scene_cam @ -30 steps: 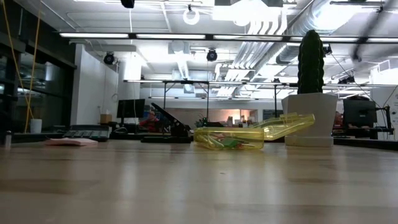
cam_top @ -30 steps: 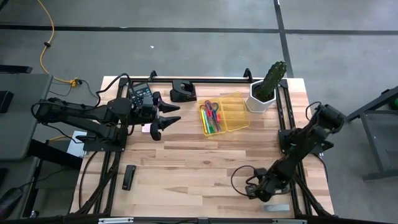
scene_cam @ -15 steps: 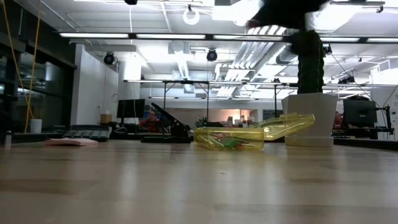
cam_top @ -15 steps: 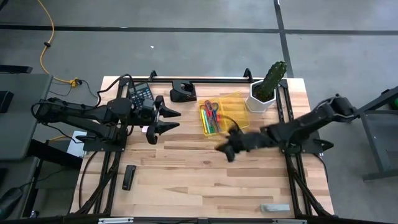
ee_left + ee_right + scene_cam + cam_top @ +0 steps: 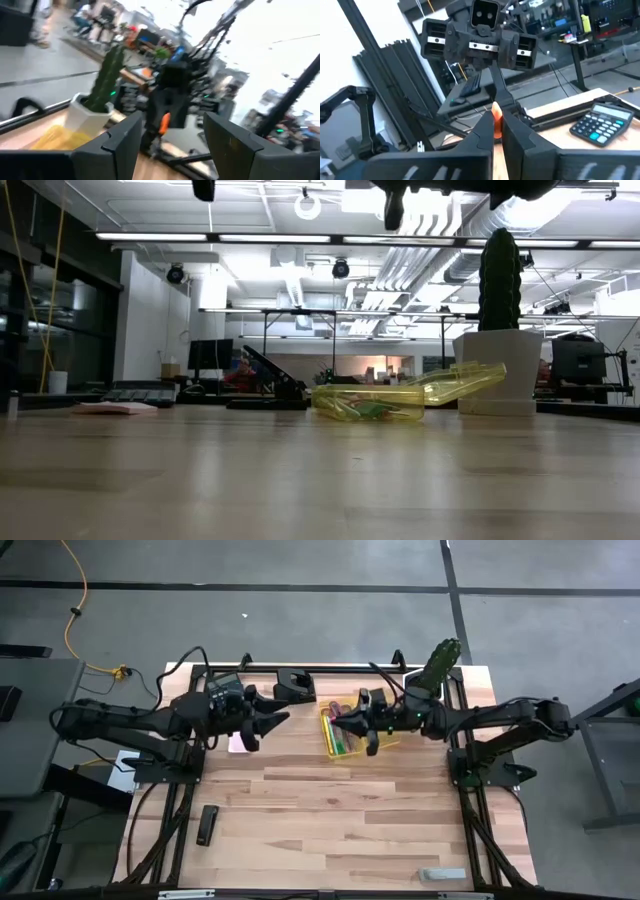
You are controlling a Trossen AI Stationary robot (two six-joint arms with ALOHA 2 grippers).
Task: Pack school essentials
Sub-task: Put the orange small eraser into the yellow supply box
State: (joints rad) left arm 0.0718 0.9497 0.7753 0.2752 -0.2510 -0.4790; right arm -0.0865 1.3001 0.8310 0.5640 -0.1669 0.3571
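Next, my right gripper lets go of the small orange piece inside the open yellow case (image 5: 349,733), next to the scissors.
An open yellow case (image 5: 375,712) with red-handled and blue-handled scissors and pencils inside lies far of the table's middle, also in the low view (image 5: 400,395). My right gripper (image 5: 338,719) hangs level above the case's left end, shut on a small orange piece (image 5: 496,119). The left wrist view shows the same orange piece (image 5: 163,123). My left gripper (image 5: 268,725) stands open in the air left of the case, facing the right gripper, with nothing between its fingers (image 5: 116,145). A pale pink pad (image 5: 238,744) lies flat below it. My right gripper pinches the small orange piece between its two fingers (image 5: 482,131), at their free ends. The piece's tip (image 5: 496,111) sticks out past them. The fingers lie level, coming from the table's right side. The piece is lifted clear, high above the case.
A cactus in a white pot (image 5: 427,688) stands right of the case. A black calculator (image 5: 224,690) and a black holder (image 5: 295,686) sit at the far edge. A black bar (image 5: 207,825) and a grey piece (image 5: 442,874) lie near the front.
My right gripper has swung up from the table's near right corner toward the far edge and the left, ending level over the yellow case, and its wrist has rolled over on the way. It has stayed shut. My left gripper has rolled a little in place.
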